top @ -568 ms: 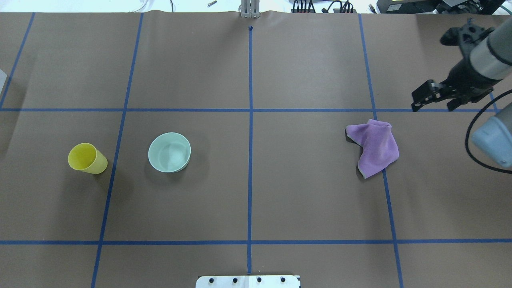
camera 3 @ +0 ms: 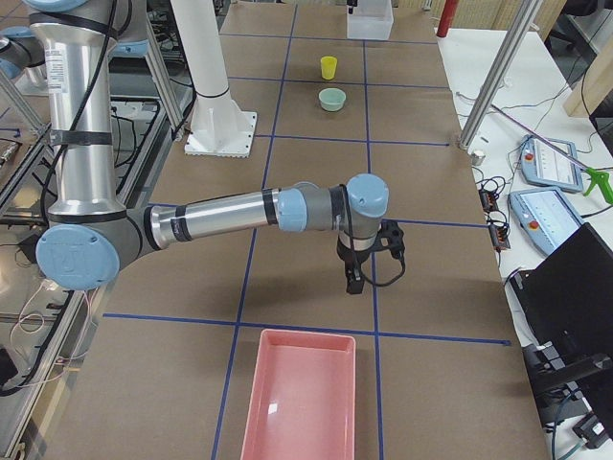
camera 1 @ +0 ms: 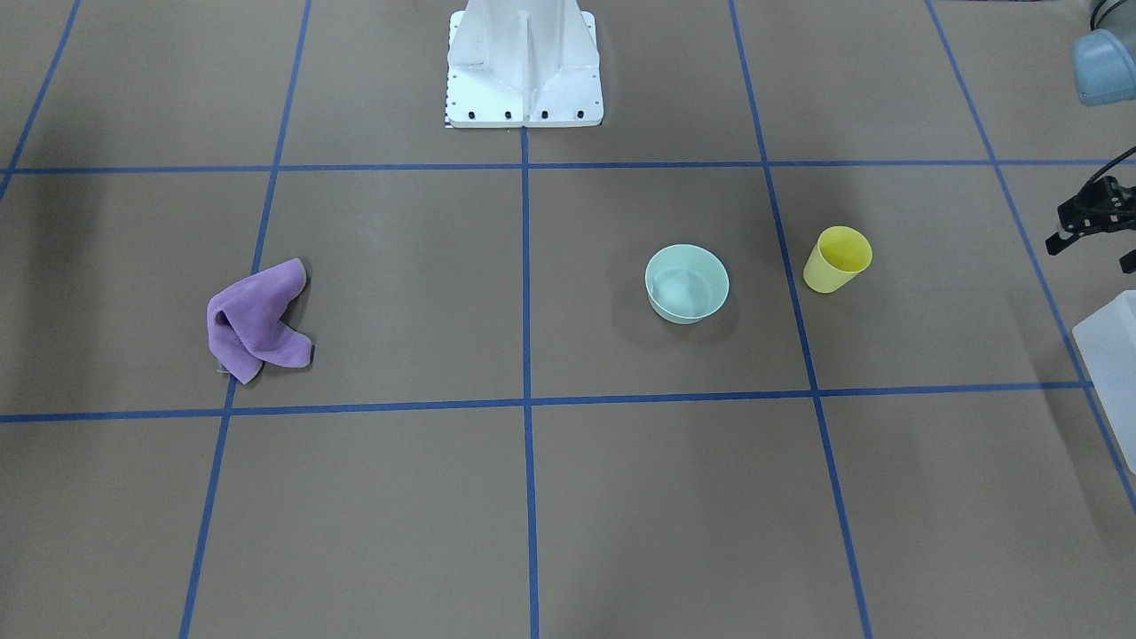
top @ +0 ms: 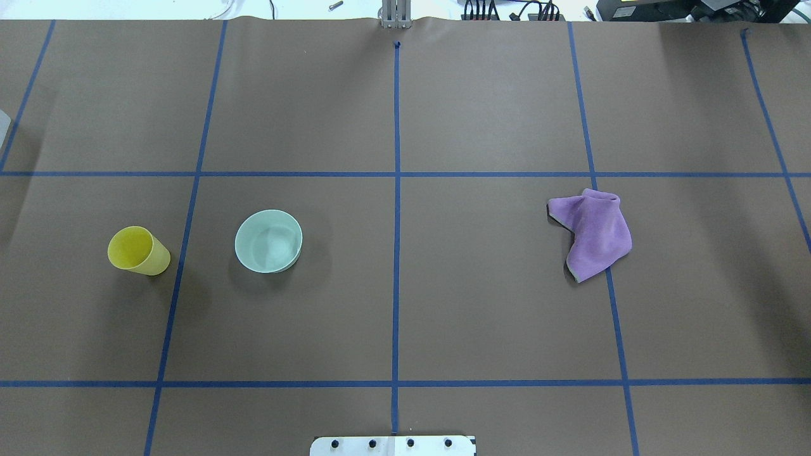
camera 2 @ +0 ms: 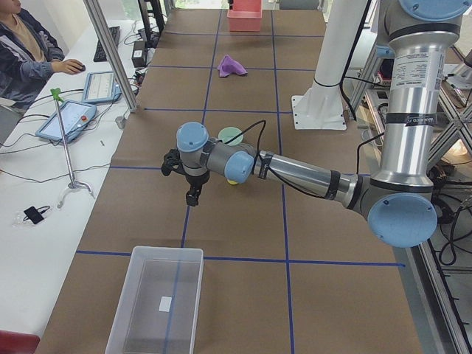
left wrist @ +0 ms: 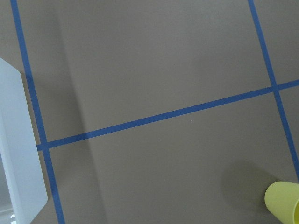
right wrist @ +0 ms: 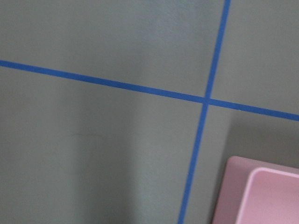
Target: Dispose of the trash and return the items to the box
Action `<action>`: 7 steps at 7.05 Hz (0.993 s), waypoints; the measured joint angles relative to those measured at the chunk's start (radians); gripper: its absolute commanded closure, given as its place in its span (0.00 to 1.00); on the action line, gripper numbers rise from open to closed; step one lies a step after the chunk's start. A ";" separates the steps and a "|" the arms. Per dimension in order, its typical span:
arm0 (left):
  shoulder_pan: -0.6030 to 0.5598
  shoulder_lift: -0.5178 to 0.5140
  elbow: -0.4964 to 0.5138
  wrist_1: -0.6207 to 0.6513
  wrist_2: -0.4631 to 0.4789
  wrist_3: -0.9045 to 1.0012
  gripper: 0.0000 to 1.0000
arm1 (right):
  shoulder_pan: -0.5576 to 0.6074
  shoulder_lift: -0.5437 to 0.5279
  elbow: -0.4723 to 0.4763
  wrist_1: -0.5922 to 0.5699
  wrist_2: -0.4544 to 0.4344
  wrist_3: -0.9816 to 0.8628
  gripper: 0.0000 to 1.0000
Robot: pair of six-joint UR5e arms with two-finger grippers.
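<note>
Next, my left gripper goes to the yellow cup's rim [camera 1: 869, 259] [left wrist: 295, 215], on the side facing the translucent white box, and closes there.
The yellow cup [top: 138, 251] stands on the table's left part, with the mint-green bowl [top: 268, 241] upright to its right. Both show in the front view, cup [camera 1: 837, 258] and bowl [camera 1: 686, 283]. The translucent white box [camera 2: 156, 302] stands at the table's left end, empty but for a small label. My left gripper [camera 1: 1093, 247] hovers between cup and box with its fingers apart and empty. The left wrist view shows the cup's rim [left wrist: 282, 203] and the box's corner [left wrist: 16, 154]. My right gripper [camera 3: 369, 264] hangs over the table's right end. It is open.
A crumpled purple cloth [top: 592, 232] lies on the right part of the table. A pink bin [camera 3: 302, 402] stands at the table's right end, below the right gripper, and its corner shows in the right wrist view [right wrist: 266, 196]. The white pedestal [camera 1: 524, 62] stands at the robot's edge.
The right arm has moved out of the overhead view at the upper right. Cup, bowl and cloth have not moved.
</note>
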 measured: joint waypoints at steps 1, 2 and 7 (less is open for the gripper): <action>0.000 -0.004 -0.001 -0.002 0.003 -0.001 0.02 | 0.049 -0.017 -0.027 -0.001 -0.002 -0.060 0.00; 0.001 -0.011 0.001 -0.004 0.005 0.000 0.02 | 0.074 -0.026 -0.037 0.000 -0.004 -0.081 0.00; 0.005 -0.011 0.010 0.000 0.019 -0.020 0.02 | 0.102 -0.039 -0.039 -0.001 0.003 -0.091 0.00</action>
